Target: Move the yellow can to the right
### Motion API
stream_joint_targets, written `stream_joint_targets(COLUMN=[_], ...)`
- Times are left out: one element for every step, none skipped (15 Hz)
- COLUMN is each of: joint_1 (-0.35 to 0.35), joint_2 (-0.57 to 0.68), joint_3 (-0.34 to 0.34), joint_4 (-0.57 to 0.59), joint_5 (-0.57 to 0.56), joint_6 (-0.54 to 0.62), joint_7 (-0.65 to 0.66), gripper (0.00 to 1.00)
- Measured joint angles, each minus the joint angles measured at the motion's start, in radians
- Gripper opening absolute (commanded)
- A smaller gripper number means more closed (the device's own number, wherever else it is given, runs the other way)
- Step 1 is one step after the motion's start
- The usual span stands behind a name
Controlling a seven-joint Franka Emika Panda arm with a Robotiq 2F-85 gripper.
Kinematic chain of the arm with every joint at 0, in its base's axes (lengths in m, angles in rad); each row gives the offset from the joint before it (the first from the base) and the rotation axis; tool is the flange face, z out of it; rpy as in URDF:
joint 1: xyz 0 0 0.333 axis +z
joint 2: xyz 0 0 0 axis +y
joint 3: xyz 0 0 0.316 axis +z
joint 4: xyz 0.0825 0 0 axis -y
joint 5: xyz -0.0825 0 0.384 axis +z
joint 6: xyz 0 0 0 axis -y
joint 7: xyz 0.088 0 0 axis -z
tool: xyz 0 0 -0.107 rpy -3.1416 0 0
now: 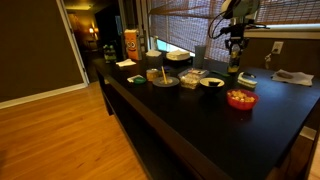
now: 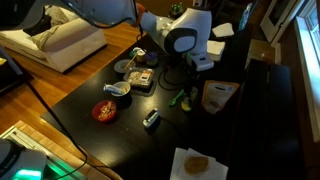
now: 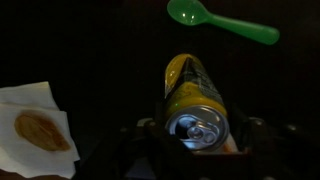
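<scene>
I need to let go of the yellow can with my gripper on the dark table [image 1: 247, 71] just behind the stained white napkin.
The yellow can [image 3: 195, 88] shows in the wrist view with its silver top and pull tab facing the camera. My gripper [image 3: 197, 135] has a finger close on each side of it and looks shut on it. In an exterior view the gripper [image 1: 234, 54] hangs over the far side of the dark table with the can [image 1: 234, 67] below it, at or just above the table top. In an exterior view the gripper [image 2: 183, 80] is largely covered by the white wrist, and the can shows below the gripper.
A green spoon [image 3: 220, 22] lies just beyond the can. A stained white napkin [image 3: 35, 130] lies to one side. A red bowl of orange-yellow pieces [image 1: 240, 99], several dishes [image 1: 165, 80] and a tall orange container [image 1: 131, 43] stand on the table [image 1: 180, 120].
</scene>
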Motion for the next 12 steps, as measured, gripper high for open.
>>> stream_joint_targets(joint_1=[0.003,0.008,0.013,0.015,0.014,0.012,0.009,0.006,0.003,0.0,-0.003,-0.005], joint_2=[-0.011,-0.024,-0.038,-0.05,-0.061,-0.07,-0.078,-0.083,-0.085,-0.085,-0.086,-0.086], joint_3=[-0.014,-0.028,-0.043,-0.053,-0.059,-0.063,-0.064,-0.065,-0.065,-0.065,-0.065,-0.065], joint_4=[-0.035,-0.068,-0.103,-0.131,-0.156,-0.177,-0.196,-0.21,-0.221,-0.229,-0.236,-0.238], joint_5=[0.0,0.0,0.0,-0.001,-0.001,-0.001,-0.001,0.0,0.0,0.0,0.0,0.0], joint_6=[0.035,0.068,0.099,0.125,0.148,0.169,0.185,0.199,0.21,0.22,0.233,0.239], joint_7=[0.03,0.057,0.085,0.111,0.135,0.156,0.175,0.19,0.202,0.215,0.224,0.231], gripper=[0.38,0.38,0.38,0.38,0.38,0.38,0.38,0.38,0.38,0.66,0.89,0.91])
